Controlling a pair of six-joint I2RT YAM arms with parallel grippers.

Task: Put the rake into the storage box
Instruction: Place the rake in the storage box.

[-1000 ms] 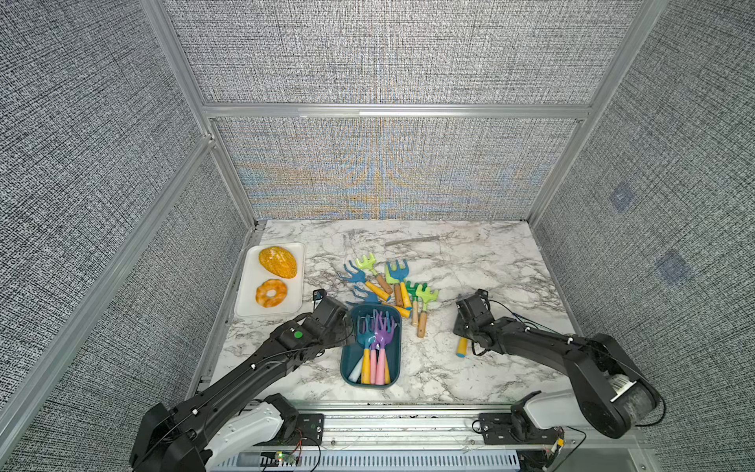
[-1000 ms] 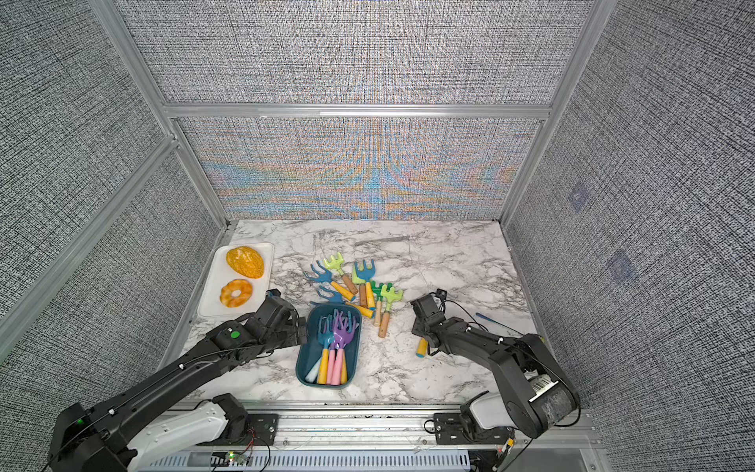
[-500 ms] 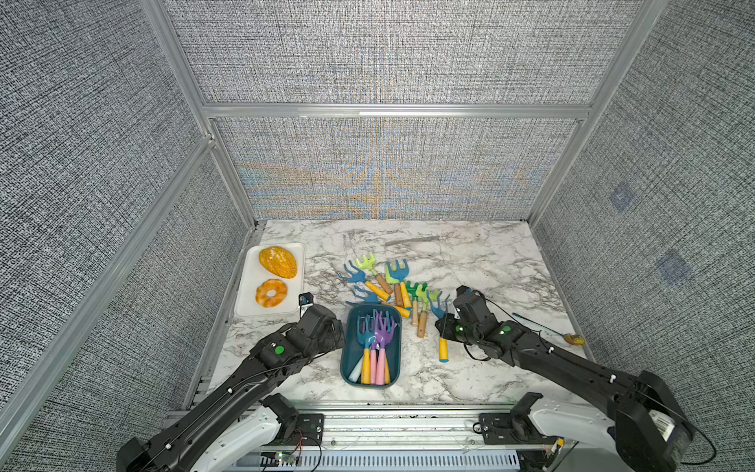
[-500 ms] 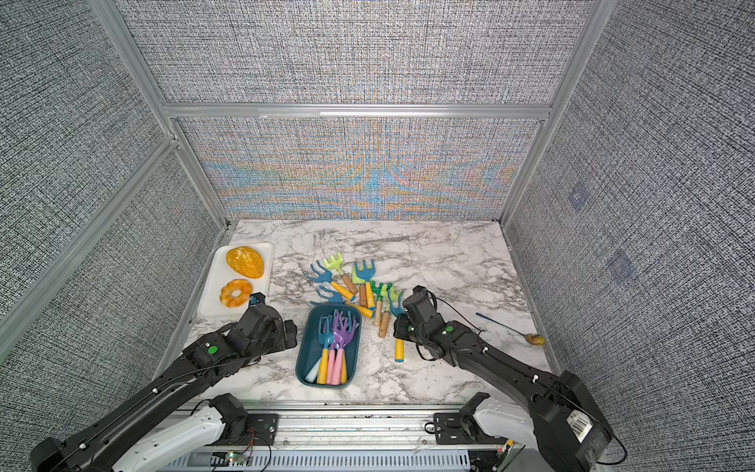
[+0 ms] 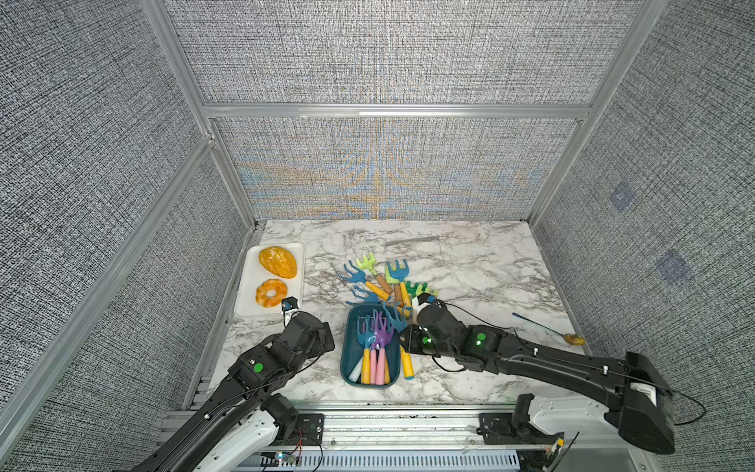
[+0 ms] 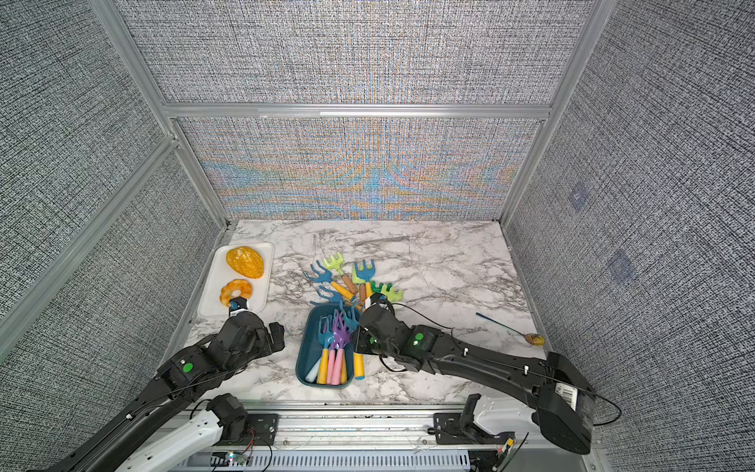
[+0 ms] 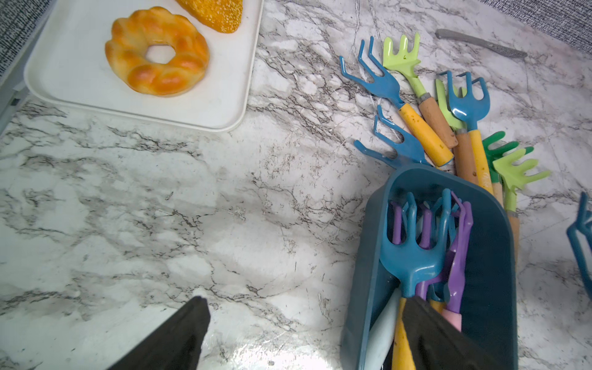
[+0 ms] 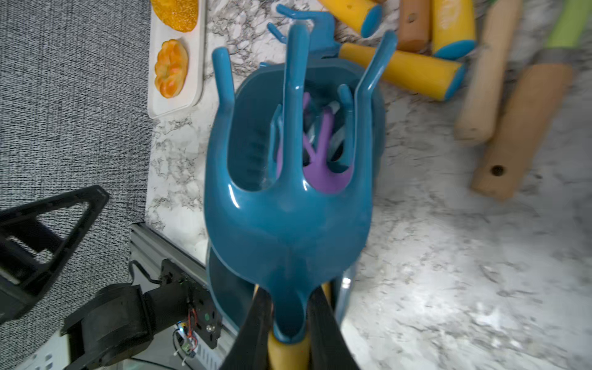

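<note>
The robot's right gripper should put the blue rake down in the teal storage box (image 5: 363,343) (image 8: 265,196) beside the purple rake.
My right gripper (image 5: 408,343) (image 8: 288,320) is shut on a blue rake (image 5: 395,321) (image 8: 288,217), gripping it where the head meets the yellow handle. The rake's tines reach over the far right corner of the teal storage box (image 5: 347,370) (image 6: 303,355) (image 8: 246,128). In both top views its handle shows just beside the box's right wall. Several rakes (image 5: 374,347) (image 7: 413,256) lie inside the box. More rakes (image 5: 388,282) (image 7: 426,128) are piled on the table behind it. My left gripper (image 5: 325,341) (image 7: 304,320) hangs open and empty, left of the box.
A white tray (image 5: 249,294) (image 7: 80,83) with two bread pieces sits at the left edge. A grey knife (image 5: 410,240) lies near the back wall. A thin blue spoon (image 5: 543,327) lies at the right. Bare marble spreads between the tray and the box.
My right gripper has carried the blue rake leftward from the table's right side to the box's right edge. The left arm has drawn back slightly to the left, staying open.
</note>
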